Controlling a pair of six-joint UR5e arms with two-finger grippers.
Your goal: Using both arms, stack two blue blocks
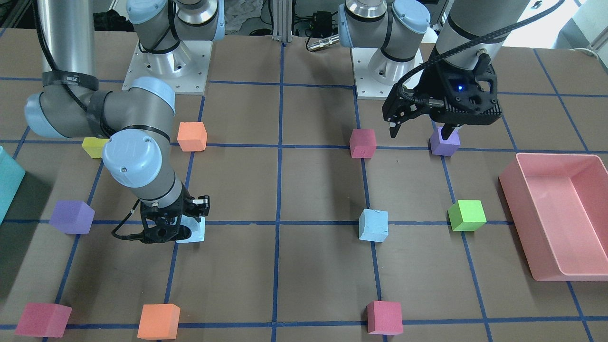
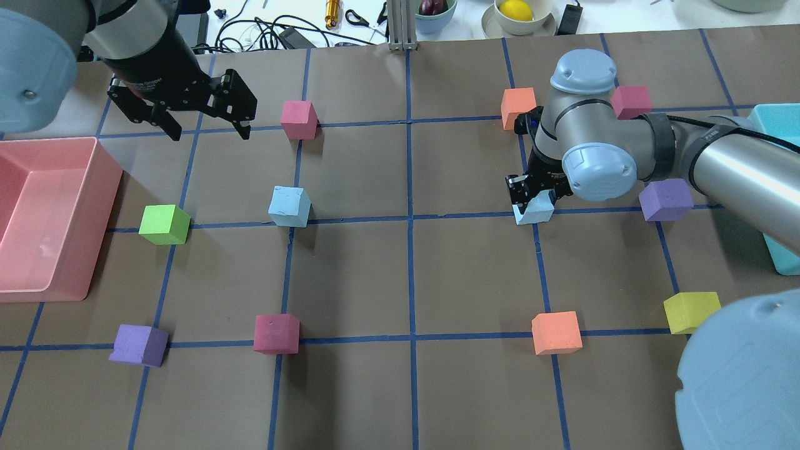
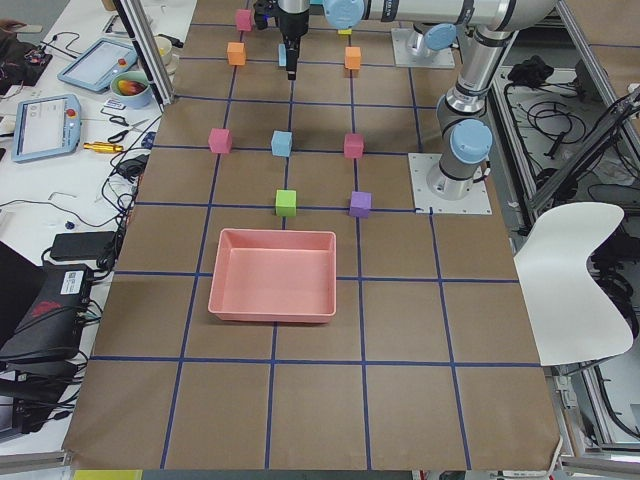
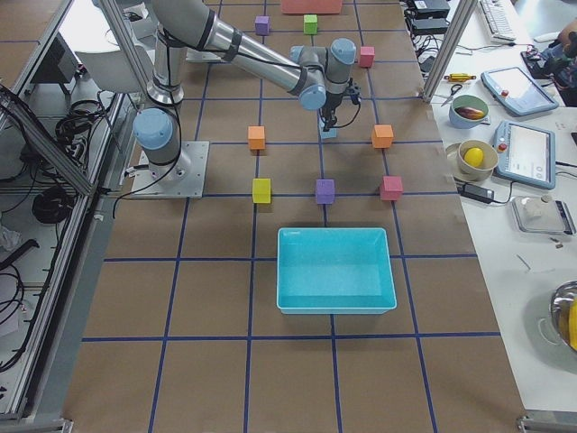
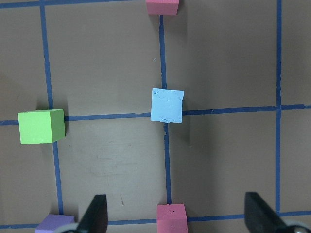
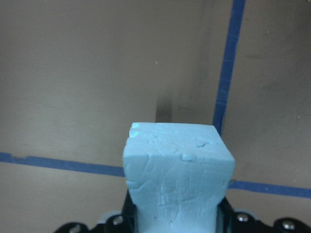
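Next, I release the pale blue block with my right gripper on the middle tape line [image 1: 274, 302], just short of its far crossing.
One pale blue block [image 2: 536, 209] sits between the fingers of my right gripper [image 2: 530, 201], low over the table at a tape crossing. It fills the bottom of the right wrist view [image 6: 177, 170], and the gripper [image 1: 176, 229] is shut on it [image 1: 195, 231]. The second blue block [image 2: 289, 207] stands free on a tape crossing in the left half [image 1: 373, 225]. My left gripper [image 2: 209, 133] is open and empty, high above the table and beyond that block. The left wrist view shows the block [image 5: 167, 105] ahead of the spread fingertips [image 5: 97, 213].
A pink bin [image 2: 103, 219] is at the left edge, a teal bin [image 2: 769, 125] at the right. A green cube [image 2: 164, 224], pink cubes [image 2: 298, 119] [image 2: 275, 333], purple cubes [image 2: 139, 345] [image 2: 666, 200], orange cubes [image 2: 555, 332] and a yellow cube [image 2: 691, 312] stand on the grid.
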